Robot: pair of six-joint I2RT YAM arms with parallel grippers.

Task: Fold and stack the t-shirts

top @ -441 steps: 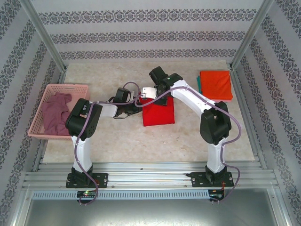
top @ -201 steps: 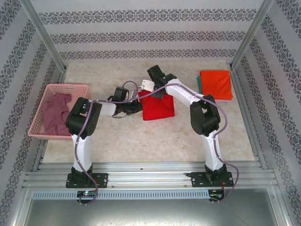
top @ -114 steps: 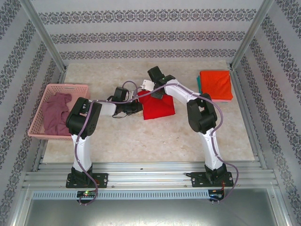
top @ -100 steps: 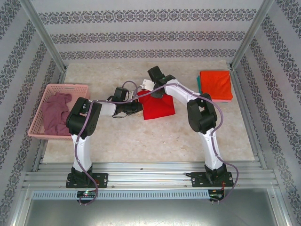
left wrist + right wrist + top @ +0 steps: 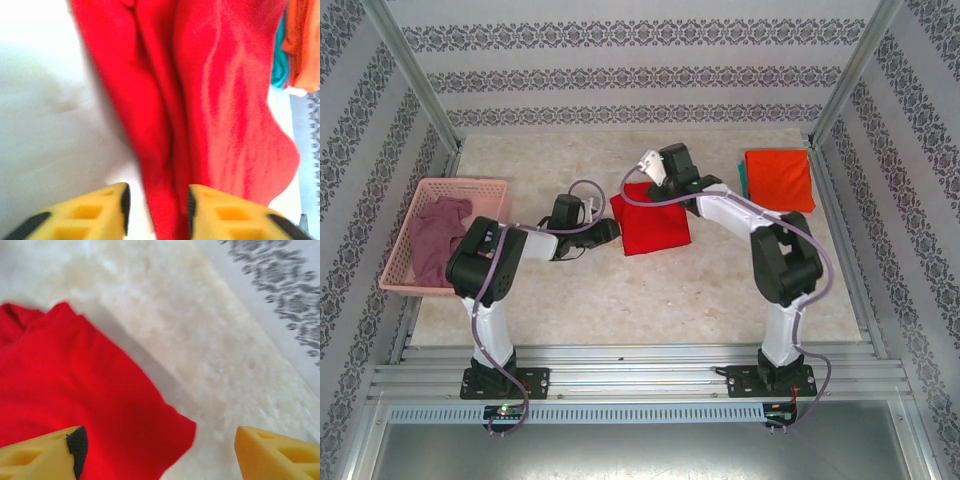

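Note:
The side edge of the red t-shirt sticks out toward its far corner, so next I open my left gripper and grab the loose folds farther (image 5: 162, 110) along that side edge.
The bright red t-shirt (image 5: 652, 224) lies folded in the middle of the table. My left gripper (image 5: 606, 231) is low at its left edge. In the left wrist view the left gripper (image 5: 156, 202) is open, with a red fold (image 5: 165, 150) lying loose between the jaws. My right gripper (image 5: 652, 172) hovers over the shirt's far edge. Seen from the right wrist, the right gripper (image 5: 159, 440) is wide open above a corner of the red cloth (image 5: 100, 405). The orange t-shirt (image 5: 780, 180) lies folded on the teal one (image 5: 743, 180) at the far right. The mauve t-shirt (image 5: 436, 240) sits crumpled in the basket.
The pink lattice basket (image 5: 468, 186) stands at the table's left edge. Metal frame posts (image 5: 415, 80) rise at the far corners, and patterned walls close in the sides. Bare marble tabletop (image 5: 650, 300) stretches in front of the red shirt.
Both grippers were shut on the red shirt and have opened, letting it go. The right gripper has risen and shifted right; the left arm has drawn back slightly to the left.

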